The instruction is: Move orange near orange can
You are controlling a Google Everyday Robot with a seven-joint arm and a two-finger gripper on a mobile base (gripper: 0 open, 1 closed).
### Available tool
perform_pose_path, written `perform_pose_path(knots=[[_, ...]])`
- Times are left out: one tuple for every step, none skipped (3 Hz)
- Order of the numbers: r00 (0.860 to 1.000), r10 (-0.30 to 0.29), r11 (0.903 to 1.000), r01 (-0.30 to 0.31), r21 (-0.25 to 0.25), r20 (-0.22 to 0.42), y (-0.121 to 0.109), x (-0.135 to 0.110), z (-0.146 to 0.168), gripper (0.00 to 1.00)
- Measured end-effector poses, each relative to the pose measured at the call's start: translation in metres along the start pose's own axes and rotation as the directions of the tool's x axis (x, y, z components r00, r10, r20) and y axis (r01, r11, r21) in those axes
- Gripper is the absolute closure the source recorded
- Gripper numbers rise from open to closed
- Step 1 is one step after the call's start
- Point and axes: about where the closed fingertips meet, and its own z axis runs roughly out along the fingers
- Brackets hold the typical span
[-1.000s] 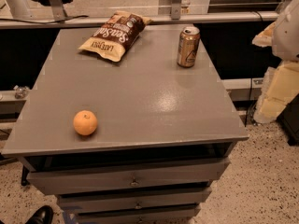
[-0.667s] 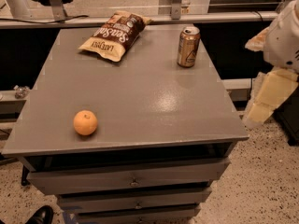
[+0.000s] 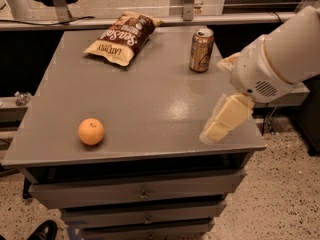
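Observation:
Next, the gripper grabs the sides of the orange [image 3: 92,133] at the table's front edge, to move it near the can.
The orange [image 3: 91,131] sits on the grey table top [image 3: 150,99] near its front left corner. The orange can [image 3: 201,50] stands upright at the back right of the table, far from the orange. My gripper [image 3: 214,130] hangs from the white arm [image 3: 280,59] over the table's front right corner, pointing down and to the left. It is well to the right of the orange and in front of the can, and touches neither.
A brown-and-cream chip bag [image 3: 120,37] lies flat at the back of the table, left of the can. Drawers [image 3: 140,194] run below the table's front edge. A speckled floor lies to the right, and a rail runs behind the table.
The arm has swung in from the right edge of the view, and the gripper now hangs over the table's front right corner. The orange, can and bag have not moved.

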Motion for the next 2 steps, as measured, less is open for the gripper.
perform_pose_path(knots=[[0.989,0.015,0.9995,-0.011,-0.029,0.150,0.015,-0.033,0.038,0.00],[0.963,0.022,0.9982,-0.006,-0.060,0.270,0.032,-0.063,0.069,0.00]])
